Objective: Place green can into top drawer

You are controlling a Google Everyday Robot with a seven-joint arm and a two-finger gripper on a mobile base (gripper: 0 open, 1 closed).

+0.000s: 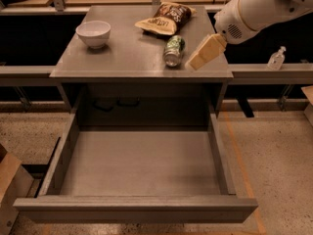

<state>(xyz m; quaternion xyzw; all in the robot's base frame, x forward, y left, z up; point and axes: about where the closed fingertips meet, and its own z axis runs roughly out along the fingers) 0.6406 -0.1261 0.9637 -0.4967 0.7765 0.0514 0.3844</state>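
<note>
My gripper next closes on the green can's front half [173, 57], near its silver end.
The green can [173, 50] lies on its side on the grey table top [122, 58], just below the chip bag, with its silver end toward the front. The top drawer [137, 204] is pulled fully out below the table and holds nothing. My gripper [195, 62] hangs from the white arm at the upper right; its tan fingers point down-left, just right of the can and above the table's right front corner. It holds nothing.
A white bowl [93, 33] stands at the table's back left. A tan-and-brown chip bag [164, 19] lies at the back, just beyond the can. A small clear bottle [276, 58] stands on the rail at right. A cardboard box [10, 185] sits on the floor at left.
</note>
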